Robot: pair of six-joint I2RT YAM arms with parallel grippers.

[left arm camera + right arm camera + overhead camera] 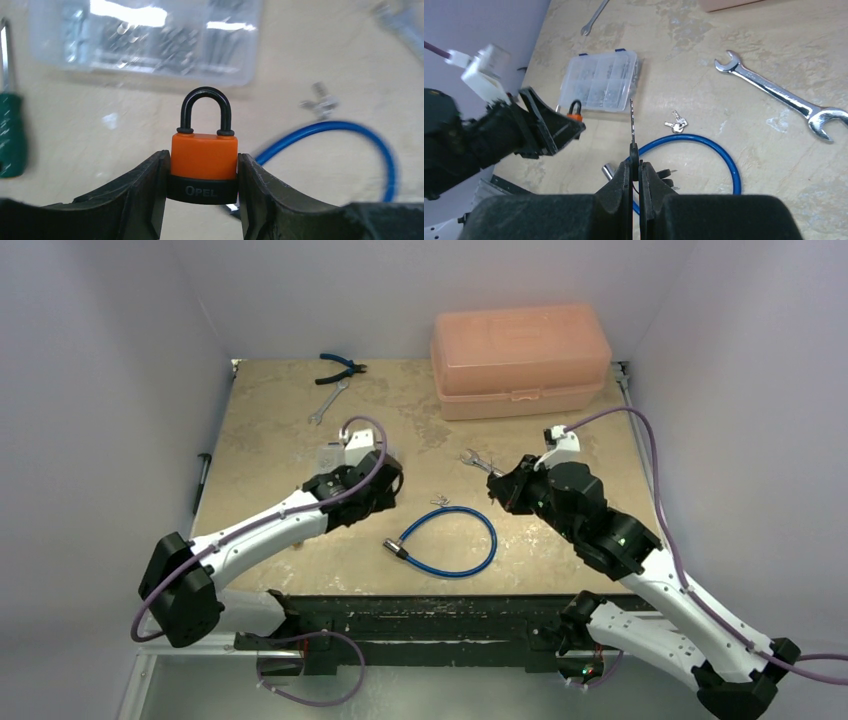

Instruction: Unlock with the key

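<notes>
The left gripper's fingers crowd the padlock's black base, where the key must go in, so the robot should first put the padlock down and then take its orange body [204, 156].
My left gripper [202, 166] is shut on the orange padlock [204, 157], gripping its black base from both sides with the black shackle closed and pointing away. The padlock also shows in the right wrist view [574, 116] as a small orange spot at the left gripper's tip. My right gripper [634, 167] is shut on the black head of the key [632, 125]; its metal blade sticks out in front, a short way right of the padlock and apart from it. Like black-headed keys [665, 175] dangle beside the fingers. In the top view both grippers [388, 482] [506, 490] hover mid-table, facing each other.
A blue cable loop [452, 542] lies between the arms, with a bare silver key bunch [676, 123] at its far edge. A wrench [784, 95], a clear parts box [601, 80], a green-handled screwdriver [11, 135], pliers [340, 365], a small wrench [327, 403] and a salmon toolbox [520, 360] lie around.
</notes>
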